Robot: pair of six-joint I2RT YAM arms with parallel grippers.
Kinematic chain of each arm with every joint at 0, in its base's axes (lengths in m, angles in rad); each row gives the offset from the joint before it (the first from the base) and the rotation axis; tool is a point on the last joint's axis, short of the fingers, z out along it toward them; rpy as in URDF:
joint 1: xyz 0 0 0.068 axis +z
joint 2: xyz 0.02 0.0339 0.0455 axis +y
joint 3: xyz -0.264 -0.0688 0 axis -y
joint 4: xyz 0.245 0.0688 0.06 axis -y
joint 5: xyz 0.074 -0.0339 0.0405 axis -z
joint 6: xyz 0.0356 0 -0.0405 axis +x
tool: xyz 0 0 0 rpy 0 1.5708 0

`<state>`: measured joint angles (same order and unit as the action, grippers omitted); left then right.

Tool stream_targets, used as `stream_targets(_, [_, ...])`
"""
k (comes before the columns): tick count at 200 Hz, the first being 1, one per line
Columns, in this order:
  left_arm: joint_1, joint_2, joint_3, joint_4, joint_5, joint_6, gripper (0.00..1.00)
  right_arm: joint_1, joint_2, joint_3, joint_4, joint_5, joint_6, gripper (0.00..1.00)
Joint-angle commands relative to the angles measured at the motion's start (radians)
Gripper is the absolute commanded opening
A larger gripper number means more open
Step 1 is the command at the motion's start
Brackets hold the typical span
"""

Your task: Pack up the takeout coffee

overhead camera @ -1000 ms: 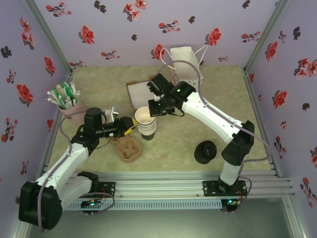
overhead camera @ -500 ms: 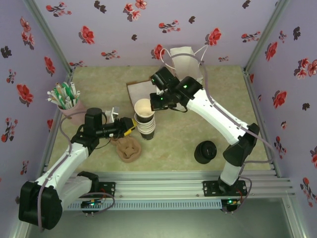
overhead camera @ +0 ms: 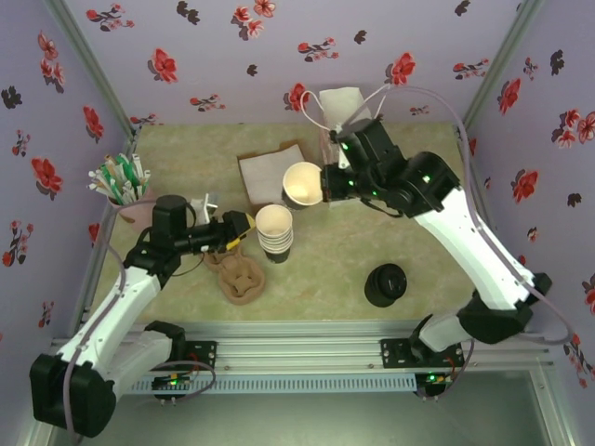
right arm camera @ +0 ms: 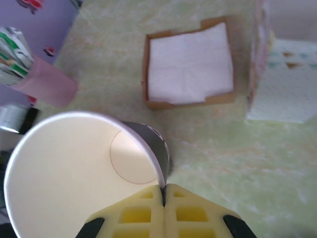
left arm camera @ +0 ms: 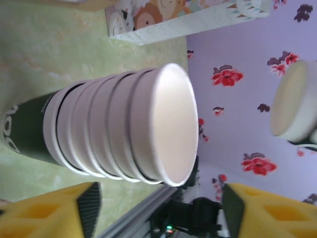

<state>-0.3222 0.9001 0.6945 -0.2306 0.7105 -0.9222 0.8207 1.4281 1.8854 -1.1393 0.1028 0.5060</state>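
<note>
My right gripper is going to stand the dark-sided paper cup, now tilted in the air behind the stack, on the table (overhead camera: 316, 263) next to the cup stack, toward the black lids.
No takeout coffee with a lid on it is in view. A stack of lidless paper cups (overhead camera: 274, 232) stands mid-table. My left gripper (overhead camera: 240, 228) is open just left of it. In the left wrist view the yellow fingers (left arm camera: 49, 213) stand wide apart, with the stack (left arm camera: 124, 129) lying clear of them. My right gripper (overhead camera: 327, 181) is shut on the rim of one dark-sided paper cup (overhead camera: 303, 183), which it holds tilted in the air behind and to the right of the stack. Its pads (right arm camera: 143, 213) pinch the wall of that cup (right arm camera: 64, 173), whose cream inside is empty.
A squat pile of black lids (overhead camera: 385, 283) sits front right. A brown cup carrier (overhead camera: 240, 277) lies in front of the stack. A napkin tray (overhead camera: 270, 172) and a white bag (overhead camera: 344, 107) are at the back. A pink holder of sticks (overhead camera: 121, 190) stands at the left.
My right gripper has pulled the top cup off the stack and carried it up and to the right. My left gripper has opened and let go of the stack.
</note>
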Motion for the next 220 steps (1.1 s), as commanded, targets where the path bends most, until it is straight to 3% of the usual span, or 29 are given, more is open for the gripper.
stream_targets(1, [-0.012, -0.080, 0.096, -0.157, -0.083, 0.101, 0.84, -0.014, -0.080, -0.136, 0.000, 0.069, 0.006, 0.00])
stream_targets(23, [-0.046, -0.117, 0.159, -0.251, -0.167, 0.151, 0.99, -0.025, -0.159, -0.297, 0.047, 0.070, 0.031, 0.00])
stream_targets(65, [-0.178, -0.089, 0.223, -0.300, -0.316, 0.201, 0.99, -0.037, -0.213, -0.528, 0.164, 0.029, 0.082, 0.00])
stream_targets(107, [-0.296, -0.025, 0.232, -0.277, -0.425, 0.224, 0.99, -0.046, -0.172, -0.660, 0.270, 0.016, 0.106, 0.00])
stream_targets(193, [-0.422, 0.021, 0.256, -0.276, -0.534, 0.263, 0.99, -0.052, 0.013, -0.751, 0.411, -0.058, 0.123, 0.00])
stream_targets(220, [-0.465, 0.017, 0.271, -0.286, -0.575, 0.280, 0.99, -0.052, 0.029, -0.761, 0.416, -0.062, 0.129, 0.05])
